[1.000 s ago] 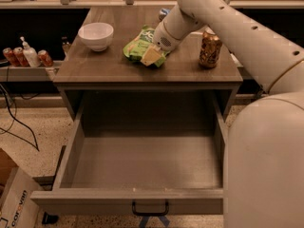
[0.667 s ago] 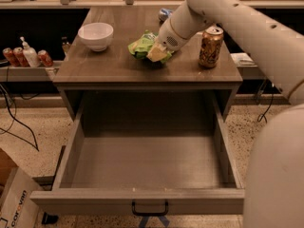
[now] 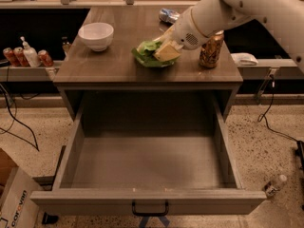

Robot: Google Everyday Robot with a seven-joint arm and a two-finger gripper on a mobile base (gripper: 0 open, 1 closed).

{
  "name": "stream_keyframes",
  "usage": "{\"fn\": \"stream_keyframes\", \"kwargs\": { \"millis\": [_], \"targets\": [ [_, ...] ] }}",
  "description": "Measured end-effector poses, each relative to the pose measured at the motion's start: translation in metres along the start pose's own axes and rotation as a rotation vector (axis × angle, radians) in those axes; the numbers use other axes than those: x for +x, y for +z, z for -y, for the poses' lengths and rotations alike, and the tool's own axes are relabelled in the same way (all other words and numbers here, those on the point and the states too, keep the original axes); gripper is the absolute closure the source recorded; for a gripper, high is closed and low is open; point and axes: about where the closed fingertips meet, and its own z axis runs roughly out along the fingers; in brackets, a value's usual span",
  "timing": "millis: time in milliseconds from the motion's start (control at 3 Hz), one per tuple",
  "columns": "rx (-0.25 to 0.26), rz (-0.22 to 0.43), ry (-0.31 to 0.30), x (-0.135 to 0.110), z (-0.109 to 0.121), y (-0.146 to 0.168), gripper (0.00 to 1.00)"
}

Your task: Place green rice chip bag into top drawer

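Note:
Next, my gripper releases the green rice chip bag on the middle of the top drawer's bottom point(image 3: 142, 159), behind the black handle. The bag is now at the tabletop's front middle.
The green rice chip bag point(image 3: 148, 54) lies on the grey tabletop point(image 3: 104, 66), near its front middle. My gripper point(image 3: 166, 52) comes in from the upper right on the white arm and sits on the bag's right side, its tan fingers closed on the crumpled bag. The bag rests on or just above the tabletop. The top drawer point(image 3: 147, 201) is pulled fully open below the tabletop. It holds nothing, and its black handle point(image 3: 150, 209) faces me at the front.
A white bowl point(image 3: 96, 35) stands at the table's left. A gold-brown can point(image 3: 211, 49) stands right of the gripper. A blue-silver can point(image 3: 168, 15) lies farther back. Bottles and cans point(image 3: 26, 56) sit on a left shelf. A cardboard box point(image 3: 12, 198) and a water bottle point(image 3: 275, 184) are on the floor.
The gripper and the bag have shifted slightly right, toward the gold-brown can. The bag has bunched up under the fingers. The view has not shifted.

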Motion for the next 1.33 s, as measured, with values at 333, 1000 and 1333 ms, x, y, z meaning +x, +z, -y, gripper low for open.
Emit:
{"fn": "stream_keyframes", "kwargs": {
  "millis": [333,1000,1333],
  "targets": [
    [-0.047,0.071,-0.062,-0.001,-0.046,-0.046,1.0],
    [-0.192,0.173,-0.24,0.014,-0.15,-0.1,1.0],
    [-0.28,0.116,-0.251,0.028,-0.203,-0.074,1.0]
  ]
}}
